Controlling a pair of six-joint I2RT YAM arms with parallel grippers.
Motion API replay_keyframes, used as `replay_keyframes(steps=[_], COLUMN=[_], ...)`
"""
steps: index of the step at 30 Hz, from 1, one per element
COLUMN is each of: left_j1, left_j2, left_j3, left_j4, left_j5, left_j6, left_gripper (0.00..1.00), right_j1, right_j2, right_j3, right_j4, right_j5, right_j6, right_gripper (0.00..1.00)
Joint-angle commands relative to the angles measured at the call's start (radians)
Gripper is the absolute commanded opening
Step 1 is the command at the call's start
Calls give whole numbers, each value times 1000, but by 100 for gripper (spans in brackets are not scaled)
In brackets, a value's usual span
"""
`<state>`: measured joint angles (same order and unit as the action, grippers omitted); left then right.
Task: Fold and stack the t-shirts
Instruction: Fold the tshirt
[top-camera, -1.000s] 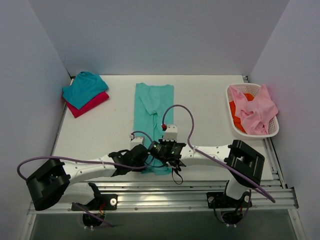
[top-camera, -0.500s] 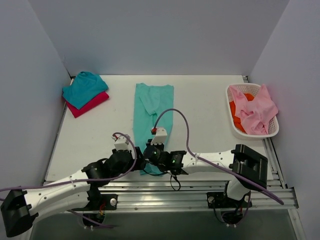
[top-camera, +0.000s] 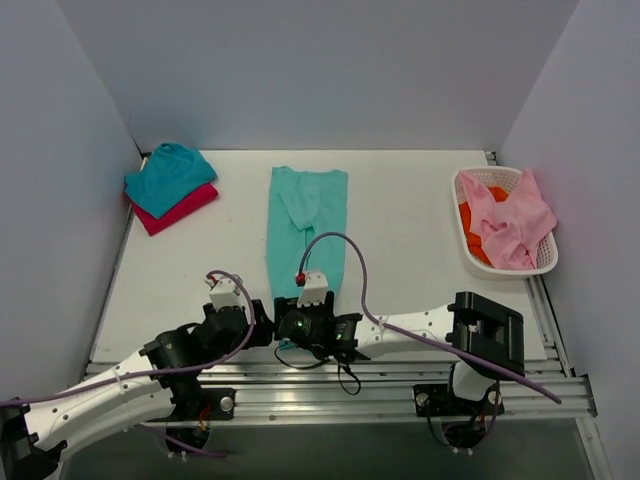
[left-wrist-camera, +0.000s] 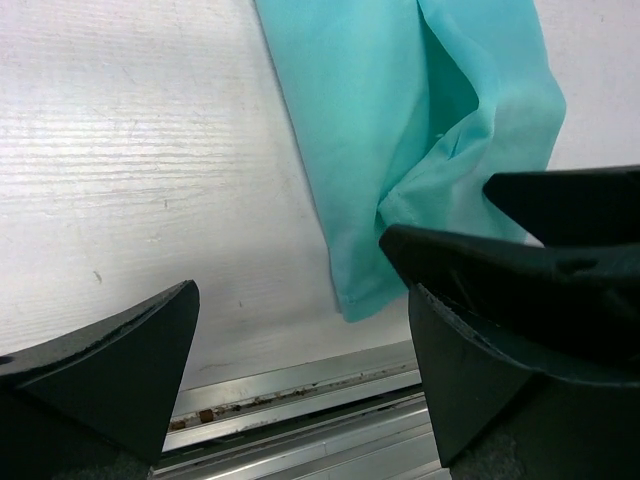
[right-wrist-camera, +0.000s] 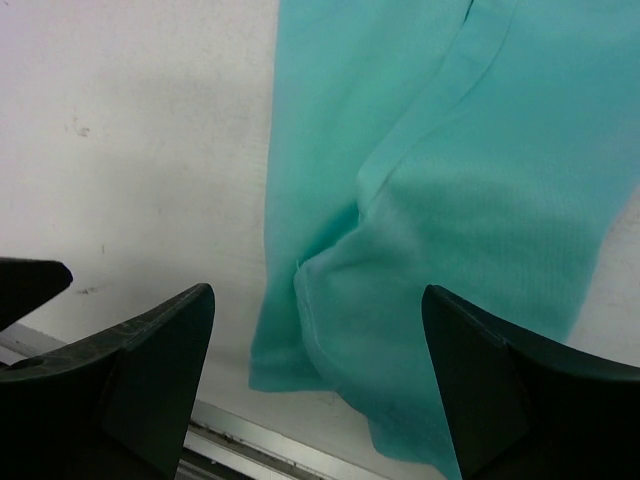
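My right gripper needs to shift over to one corner of the mint-green t-shirt, because it crowds the t-shirt's near end, while my left gripper takes the t-shirt's corner on its own side (left-wrist-camera: 353, 306).
The light mint-green t-shirt (top-camera: 305, 225) lies as a long narrow strip down the middle of the table, its near end rumpled (right-wrist-camera: 450, 200) (left-wrist-camera: 400, 130). A darker teal t-shirt (top-camera: 165, 175) sits folded on a magenta-red one (top-camera: 185, 208) at the back left. My left gripper (top-camera: 262, 322) (left-wrist-camera: 290, 265) is open over bare table just left of the strip's near corner. Over that same corner, my right gripper (top-camera: 300, 330) (right-wrist-camera: 318, 295) hangs open. Neither holds any cloth.
A white lattice basket (top-camera: 545, 262) at the right edge holds pink cloth (top-camera: 510, 220) and something orange. A metal rail (top-camera: 400, 375) runs along the table's near edge, close under both grippers. Grey walls close in the left, back and right.
Both grippers opened and let go of the mint-green shirt's near end, the left first. Both arms shifted left and back toward the near edge.
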<state>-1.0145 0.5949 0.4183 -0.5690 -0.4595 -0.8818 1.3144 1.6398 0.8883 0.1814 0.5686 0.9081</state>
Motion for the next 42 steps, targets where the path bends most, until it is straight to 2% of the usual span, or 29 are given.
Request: replay_keyframes(steps=[1, 10, 13, 18, 22, 25, 31, 35, 39, 42], left_j1=[-4, -6, -6, -6, -6, -6, -4, -4, -4, -4], left_j2=[11, 54, 85, 157, 213, 267, 341, 359, 368, 373], left_j3=[37, -61, -84, -92, -95, -96, -95, -99, -102, -99], left_j4=[67, 242, 291, 356, 423, 463, 526, 552, 597, 598], left_j5=[30, 74, 70, 65, 67, 70, 78, 81, 79, 84], left_j6=[-23, -91, -105, -111, -118, -120, -123, -125, -120, -115], left_gripper=[95, 100, 95, 90, 88, 87, 82, 74, 58, 54], right_j1=[46, 154, 180, 180, 172, 149, 100, 80, 54, 29], right_j2=[-57, -296, -365, -377, -280, -206, -150, -150, -158, -173], right_j3=[-5, -98, -164, -252, -259, -253, -282, -299, -325, -345], right_j4=[-111, -347, -385, -303, -214, -157, -31, -17, 10, 19], right_j5=[111, 270, 292, 272, 257, 234, 169, 160, 143, 134], right_j6=[72, 264, 334, 361, 350, 334, 292, 279, 264, 253], right_gripper=[80, 81, 80, 73, 63, 59, 49, 44, 36, 32])
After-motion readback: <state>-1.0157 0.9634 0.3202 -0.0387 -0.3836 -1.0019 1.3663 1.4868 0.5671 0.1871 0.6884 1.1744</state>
